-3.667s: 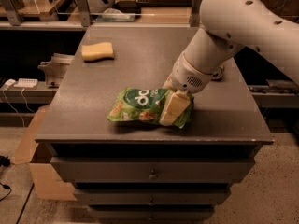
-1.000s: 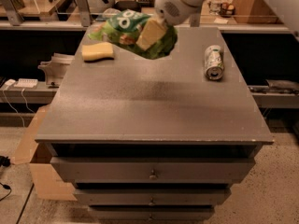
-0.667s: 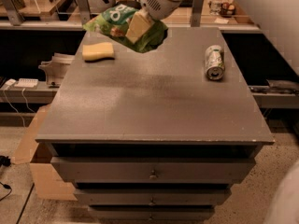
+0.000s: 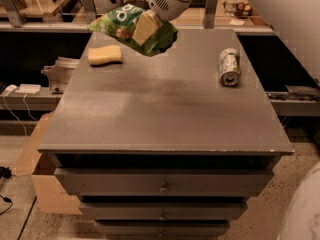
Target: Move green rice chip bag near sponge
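Next, my gripper lets go of the green rice chip bag beside the pale yellow sponge, on its side (image 4: 138, 45) facing the drink can.
The green rice chip bag (image 4: 122, 24) hangs in the air above the far left part of the grey cabinet top (image 4: 165, 99). My gripper (image 4: 145, 28) is shut on the bag's right half, its tan finger pressed across the foil. The pale yellow sponge (image 4: 105, 54) lies flat on the top near the far left corner, just below and left of the bag, not touching it. The arm reaches in from the top of the view.
A silver-green drink can (image 4: 229, 67) lies on its side near the right edge. Shelving and a railing stand behind the cabinet. A cardboard box (image 4: 35, 169) sits on the floor at the left. Drawers face the front.
The bag was lifted off the front middle of the top and carried to the far left. In the last second it has moved a little further left, towards the sponge.
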`<state>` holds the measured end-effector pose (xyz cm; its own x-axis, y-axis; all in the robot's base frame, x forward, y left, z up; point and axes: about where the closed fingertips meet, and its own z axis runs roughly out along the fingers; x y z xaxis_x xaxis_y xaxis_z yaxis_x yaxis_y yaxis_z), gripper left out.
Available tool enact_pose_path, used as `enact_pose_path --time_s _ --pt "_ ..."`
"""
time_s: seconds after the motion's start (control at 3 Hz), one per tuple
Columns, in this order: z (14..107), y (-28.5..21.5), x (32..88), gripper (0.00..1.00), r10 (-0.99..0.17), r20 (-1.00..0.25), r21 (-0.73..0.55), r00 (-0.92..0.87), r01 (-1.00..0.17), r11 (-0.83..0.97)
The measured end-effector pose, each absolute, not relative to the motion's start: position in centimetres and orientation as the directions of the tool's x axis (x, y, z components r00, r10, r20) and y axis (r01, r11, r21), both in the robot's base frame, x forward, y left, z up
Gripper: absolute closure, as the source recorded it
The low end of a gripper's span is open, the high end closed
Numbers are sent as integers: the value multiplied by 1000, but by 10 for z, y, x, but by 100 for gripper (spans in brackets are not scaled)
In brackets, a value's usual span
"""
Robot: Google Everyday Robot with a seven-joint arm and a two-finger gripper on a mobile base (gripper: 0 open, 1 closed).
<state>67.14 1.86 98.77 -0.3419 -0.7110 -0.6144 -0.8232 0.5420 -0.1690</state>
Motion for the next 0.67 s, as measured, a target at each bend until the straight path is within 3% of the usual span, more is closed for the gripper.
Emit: enact_pose_path --time_s 0.67 --pt "968 42 732 100 -717 -582 -160 -384 -811 563"
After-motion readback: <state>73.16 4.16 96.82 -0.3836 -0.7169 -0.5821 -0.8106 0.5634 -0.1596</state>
